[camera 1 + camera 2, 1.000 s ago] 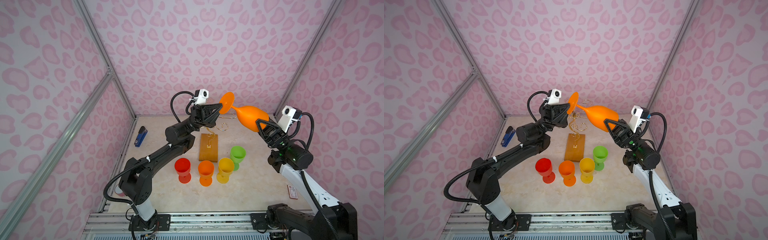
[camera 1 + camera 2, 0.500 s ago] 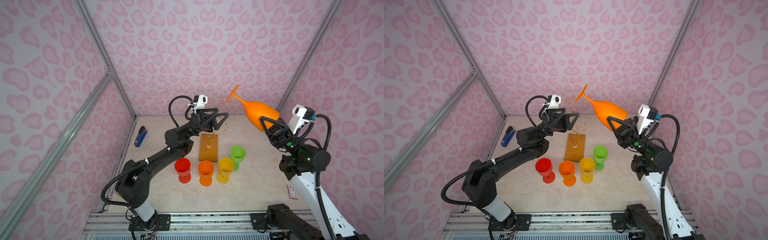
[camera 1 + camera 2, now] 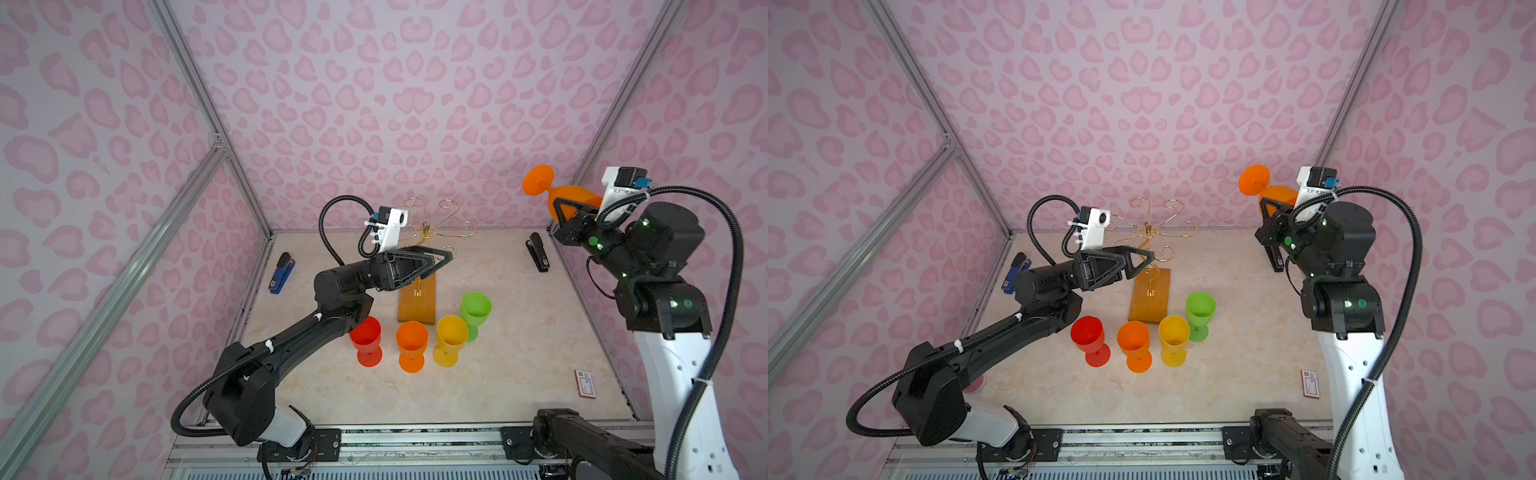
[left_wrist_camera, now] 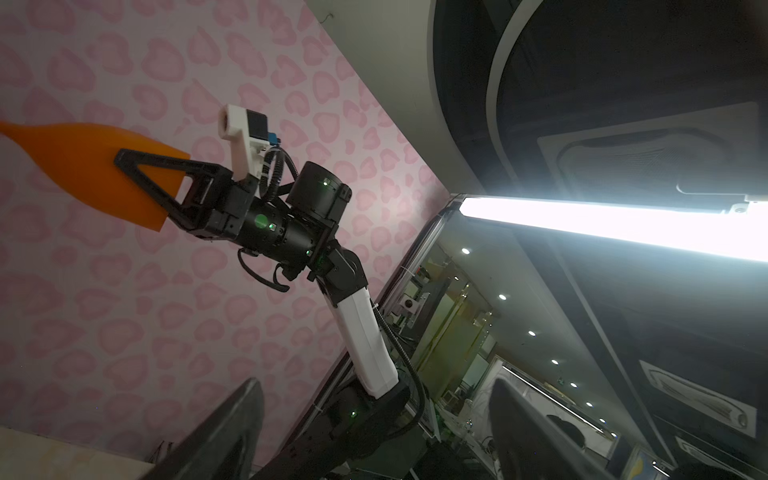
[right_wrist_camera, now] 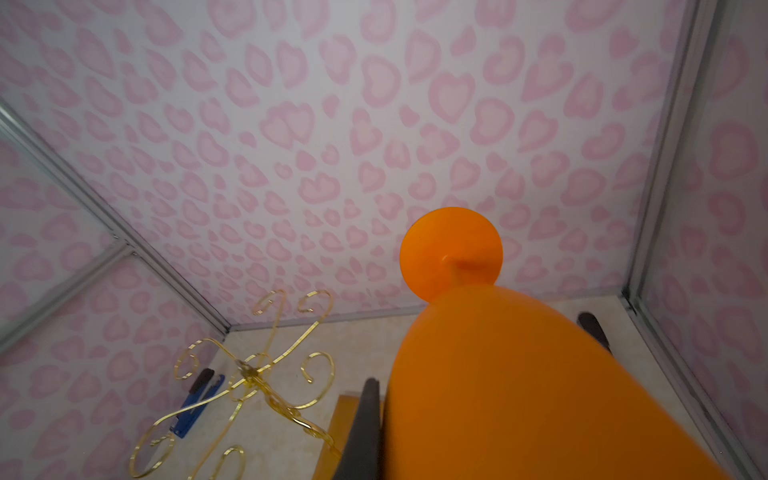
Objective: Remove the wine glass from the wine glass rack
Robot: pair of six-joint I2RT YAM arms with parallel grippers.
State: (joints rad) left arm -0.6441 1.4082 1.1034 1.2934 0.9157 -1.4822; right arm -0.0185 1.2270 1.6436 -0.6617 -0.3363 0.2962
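Observation:
Next, I set the orange wine glass upright on the bare table (image 3: 473,289) just behind the green goblet with my right gripper.
My right gripper (image 3: 562,209) is shut on the bowl of an orange wine glass (image 3: 575,194), held high at the far right near the back corner, its round foot (image 3: 1254,179) pointing left. The glass (image 5: 540,374) fills the lower right of the right wrist view, with one dark finger (image 5: 365,419) pressed to its side. The wine glass rack (image 3: 428,227), gold wire on a wooden base (image 3: 1150,301), stands mid-table with bare arms. My left gripper (image 3: 444,259) is open beside the rack's stem, with nothing between its fingers (image 4: 232,428).
Several coloured goblets, red (image 3: 365,338), orange (image 3: 411,343), yellow (image 3: 451,338) and green (image 3: 475,309), stand in front of the base. A blue stapler (image 3: 281,272) lies far left, a black stapler (image 3: 537,251) back right, a small card (image 3: 585,383) front right.
The left gripper let go of the glass's foot, opened and dropped beside the rack. The right gripper carried the glass to the right, away from the rack.

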